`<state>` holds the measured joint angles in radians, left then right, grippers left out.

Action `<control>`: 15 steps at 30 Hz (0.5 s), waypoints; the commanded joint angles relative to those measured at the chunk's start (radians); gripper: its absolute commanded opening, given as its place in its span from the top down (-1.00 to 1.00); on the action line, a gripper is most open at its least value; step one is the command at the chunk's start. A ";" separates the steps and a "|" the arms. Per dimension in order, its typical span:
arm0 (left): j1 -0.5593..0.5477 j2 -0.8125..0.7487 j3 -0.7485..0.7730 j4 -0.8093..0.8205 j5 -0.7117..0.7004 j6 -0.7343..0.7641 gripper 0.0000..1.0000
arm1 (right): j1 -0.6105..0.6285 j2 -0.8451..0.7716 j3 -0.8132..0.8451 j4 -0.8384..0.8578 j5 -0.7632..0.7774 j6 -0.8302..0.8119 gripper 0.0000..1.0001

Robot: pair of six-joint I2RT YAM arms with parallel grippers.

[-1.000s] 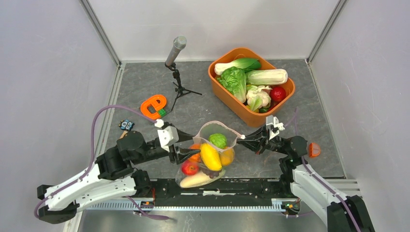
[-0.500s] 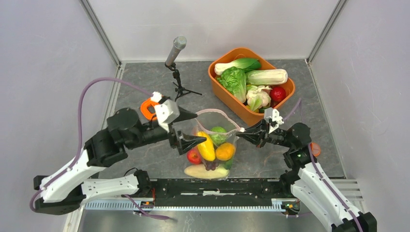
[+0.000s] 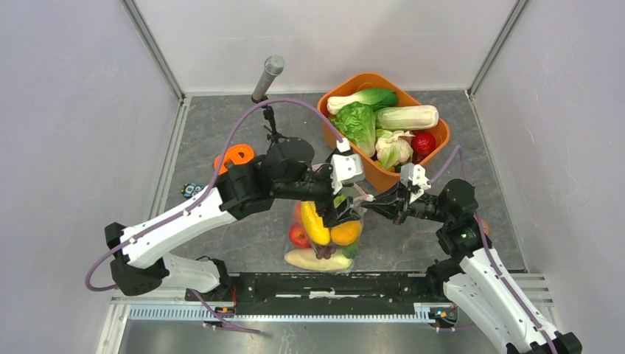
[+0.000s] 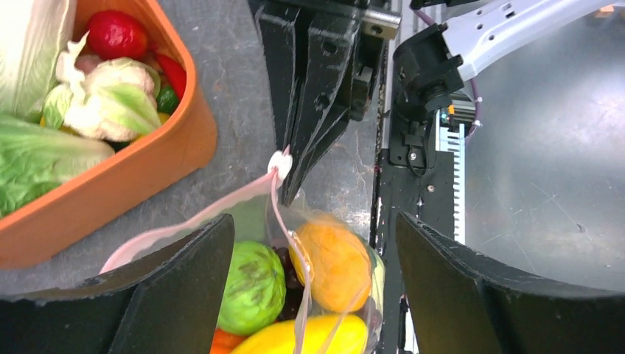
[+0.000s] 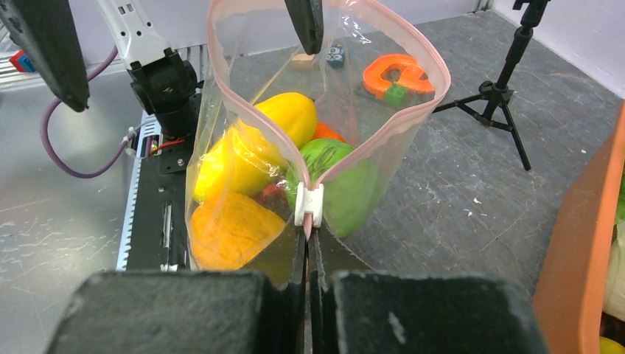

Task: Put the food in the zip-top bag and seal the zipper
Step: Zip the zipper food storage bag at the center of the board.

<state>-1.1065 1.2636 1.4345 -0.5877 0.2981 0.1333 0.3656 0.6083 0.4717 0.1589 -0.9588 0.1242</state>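
Note:
The white slider sits at the zipper's end, beyond my left gripper's fingers, so my left gripper needs to advance and pinch the slider's sides (image 5: pixel 309 204) before pulling it.
The zip-top bag (image 3: pixel 324 236) stands upright, holding the food: a yellow piece (image 3: pixel 313 223), an orange piece (image 3: pixel 345 233), a red piece (image 3: pixel 298 236), dark grapes and a green piece (image 5: pixel 346 184). Its mouth is open, and the pinkish zipper (image 5: pixel 243 103) forms a loop. My right gripper (image 5: pixel 309 247) is shut on the zipper's near end, just behind the white slider (image 5: pixel 309 205); it also shows in the top view (image 3: pixel 372 208). My left gripper (image 4: pixel 317 295) is wide open above the bag's mouth (image 3: pixel 340 209), touching nothing.
An orange tub (image 3: pixel 377 177) of leafy vegetables, cauliflower and a red piece stands at the back right, close behind both grippers. A microphone on a tripod (image 3: pixel 269 74) stands at the back. An orange object (image 3: pixel 234 156) lies at the left.
My left arm has swung from the bag's left side to above its mouth, still open. My right gripper has lifted the bag's edge, so the bag stands more upright.

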 commanded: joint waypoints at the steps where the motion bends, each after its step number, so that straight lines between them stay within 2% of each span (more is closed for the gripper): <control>1: -0.001 0.041 0.095 0.031 0.103 0.094 -0.69 | 0.007 -0.017 0.071 -0.016 0.001 -0.045 1.00; 6: -0.002 0.103 0.129 0.031 0.141 0.141 -0.49 | 0.011 -0.027 0.074 -0.019 0.000 -0.041 1.00; 11: -0.002 0.176 0.214 -0.098 0.169 0.237 -0.31 | 0.013 -0.035 0.085 -0.028 -0.003 -0.038 1.00; 15: -0.002 0.218 0.233 -0.117 0.173 0.257 -0.19 | 0.015 -0.038 0.087 -0.028 -0.001 -0.037 1.00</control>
<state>-1.1065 1.4532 1.6176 -0.6582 0.4305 0.3080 0.3733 0.5880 0.5011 0.0868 -0.9604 0.0990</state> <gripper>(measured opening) 0.613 0.007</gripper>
